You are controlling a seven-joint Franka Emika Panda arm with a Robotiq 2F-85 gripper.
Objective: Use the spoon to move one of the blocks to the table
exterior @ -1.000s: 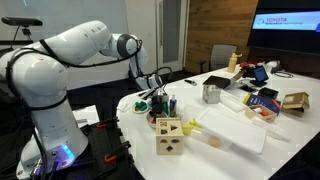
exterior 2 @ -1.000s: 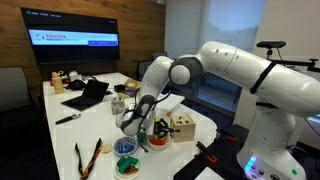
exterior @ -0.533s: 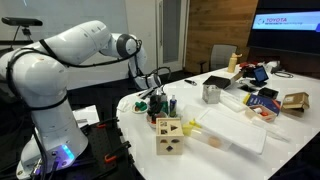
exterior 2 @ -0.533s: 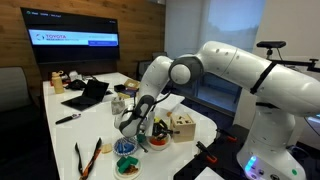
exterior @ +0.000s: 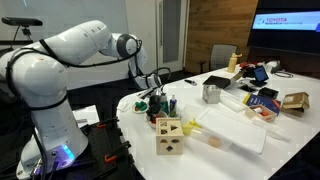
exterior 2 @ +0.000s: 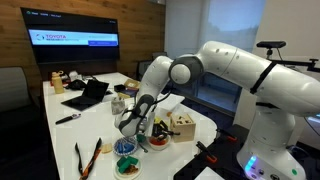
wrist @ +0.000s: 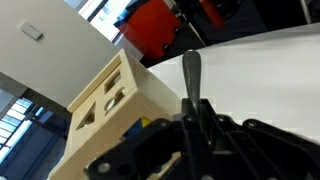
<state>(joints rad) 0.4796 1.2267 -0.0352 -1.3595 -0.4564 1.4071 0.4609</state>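
Next, my gripper lets go of the metal spoon so that it rests on the bare white table (exterior: 141,122), in between the wooden box and the edge of the table.
My gripper (wrist: 190,118) is shut on the dark handle of the spoon (wrist: 191,72), which sticks out over the white table (wrist: 270,70). In both exterior views the gripper (exterior: 152,92) (exterior 2: 136,122) hangs low over small bowls near the table's rounded end. Red and black equipment at the table's edge (wrist: 158,25) lies beyond the spoon; the spoon's tip is hidden. A small orange block (exterior: 213,141) and a yellow piece (exterior: 191,125) lie on the table (exterior: 200,162) by the pale wooden box (exterior: 169,135).
The wooden box with cut-out holes (wrist: 108,95) (exterior 2: 182,127) stands right beside the gripper. Bowls (exterior 2: 125,147) and black and orange tongs (exterior 2: 88,157) lie near the table end. A silver tissue box (exterior: 211,93), a laptop (exterior 2: 88,95) and clutter (exterior: 262,100) sit farther along.
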